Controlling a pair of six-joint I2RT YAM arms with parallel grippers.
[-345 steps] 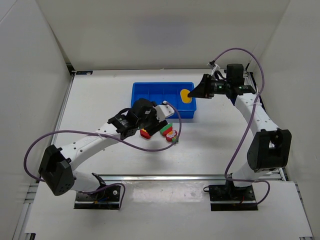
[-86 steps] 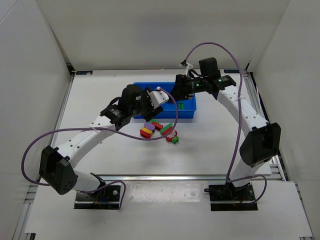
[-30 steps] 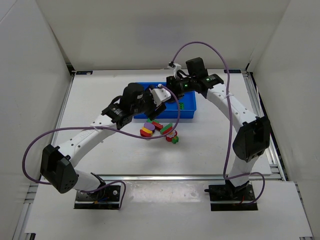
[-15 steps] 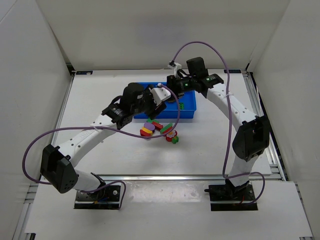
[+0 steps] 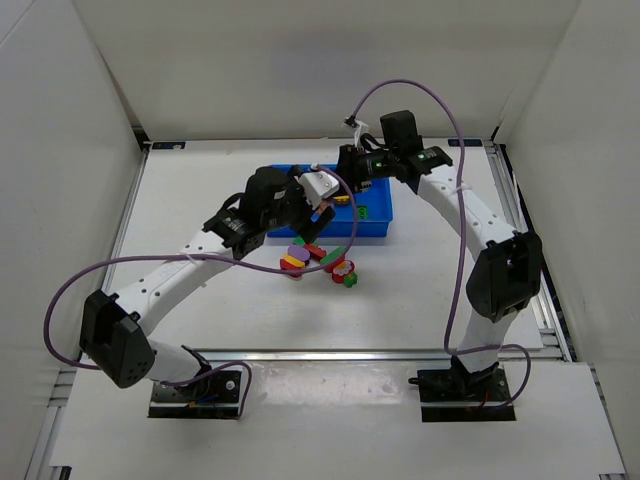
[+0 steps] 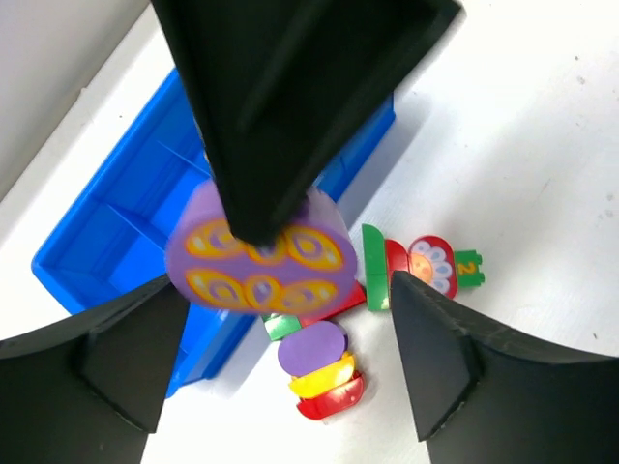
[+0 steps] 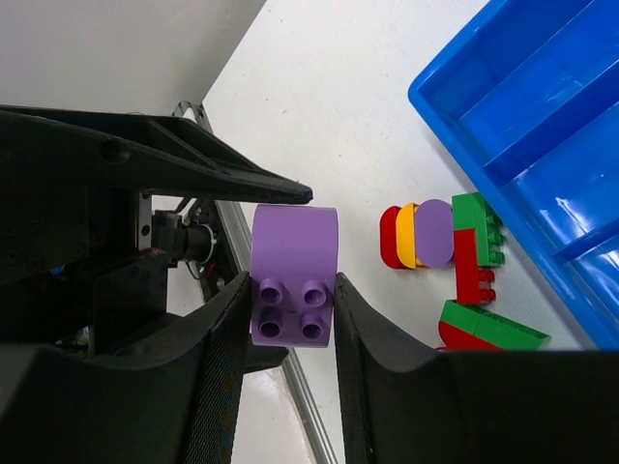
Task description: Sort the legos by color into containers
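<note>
My left gripper will back off and take just the half point(image 6: 259, 293) beyond my right gripper's fingers, because its open fingers straddle both halves of the purple lego.
A purple oval lego point(image 7: 293, 275) with four studs hangs in the air, and my right gripper point(image 7: 293, 280) is shut on it. In the left wrist view the same purple lego point(image 6: 256, 266) shows a yellow pattern, pinched from above by the right gripper's dark fingers point(image 6: 280, 106). My left gripper point(image 6: 290, 282) stands open around it, its fingers point(image 6: 135, 358) apart from the piece on both sides. Both grippers meet above the front edge of the blue tray point(image 5: 375, 232). More legos lie on the table in front of the tray: a purple, yellow and red stack point(image 6: 324, 375) and red-green pieces point(image 6: 372, 269).
A red flower piece point(image 6: 430, 266) and a small green block point(image 6: 467, 269) lie beside the pile. A yellow piece point(image 5: 343, 200) and a green piece point(image 5: 365, 212) sit in the tray's right compartments. White walls enclose the table; the left arm's purple cable point(image 5: 150, 262) loops low.
My left gripper has opened off the purple lego, which now hangs in the right gripper alone. The right wrist has shifted slightly back and right.
</note>
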